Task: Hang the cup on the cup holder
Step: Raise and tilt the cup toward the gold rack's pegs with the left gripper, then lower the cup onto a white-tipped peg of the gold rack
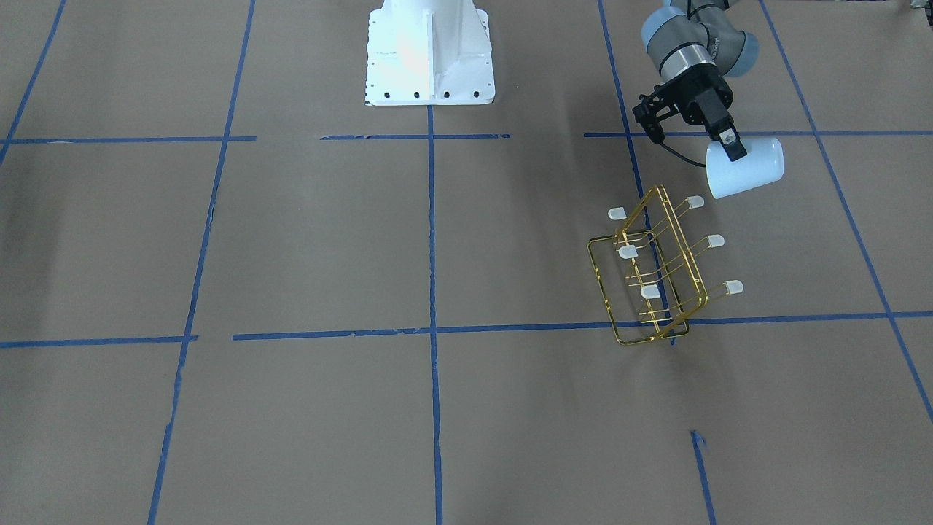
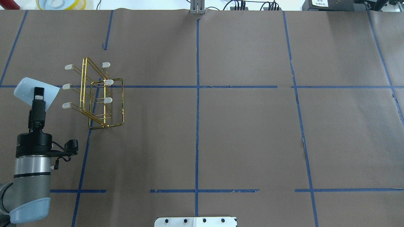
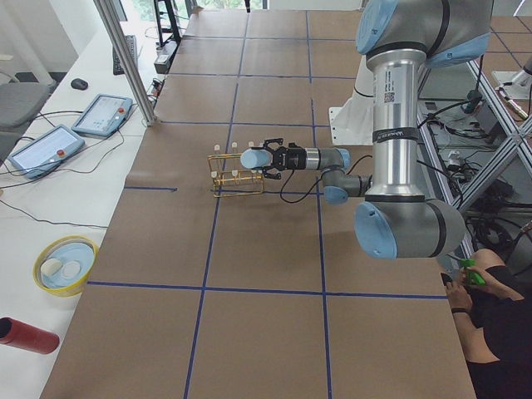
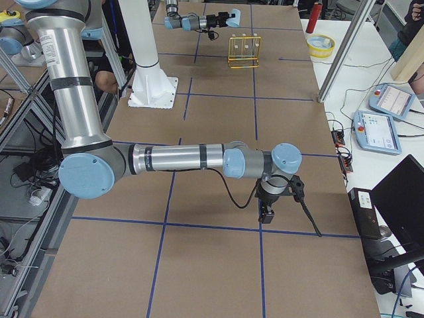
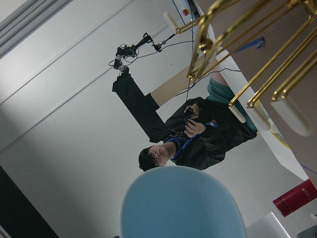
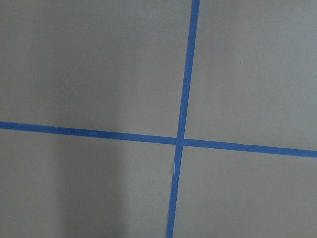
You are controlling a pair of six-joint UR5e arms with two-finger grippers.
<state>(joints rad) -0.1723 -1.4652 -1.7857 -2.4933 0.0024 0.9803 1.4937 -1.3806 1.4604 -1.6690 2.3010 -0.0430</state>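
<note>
Next, the left gripper releases the cup on the cup holder's capped peg (image 1: 719, 195) (image 5: 298, 121) that is nearest to that gripper.
My left gripper (image 1: 733, 148) is shut on the rim of the pale blue-white cup (image 1: 758, 171) and holds it tilted on its side above the table. The cup (image 2: 23, 88) is just to the left of the gold wire cup holder (image 2: 107, 100) in the overhead view, apart from it. The cup holder (image 1: 628, 252) stands on the table, its capped prongs pointing up and outward. In the left wrist view the cup (image 5: 183, 203) fills the bottom and the prongs (image 5: 247, 44) cross the top right. My right gripper (image 4: 267, 213) hangs low over the table far away; I cannot tell whether it is open or shut.
The white robot base (image 1: 430, 55) stands at the table's robot side. A yellow-rimmed bowl (image 3: 65, 266) and a red cylinder (image 3: 25, 337) lie on the side bench. A person (image 5: 198, 134) stands beyond the rack. Blue tape lines (image 6: 181, 141) cross the brown table.
</note>
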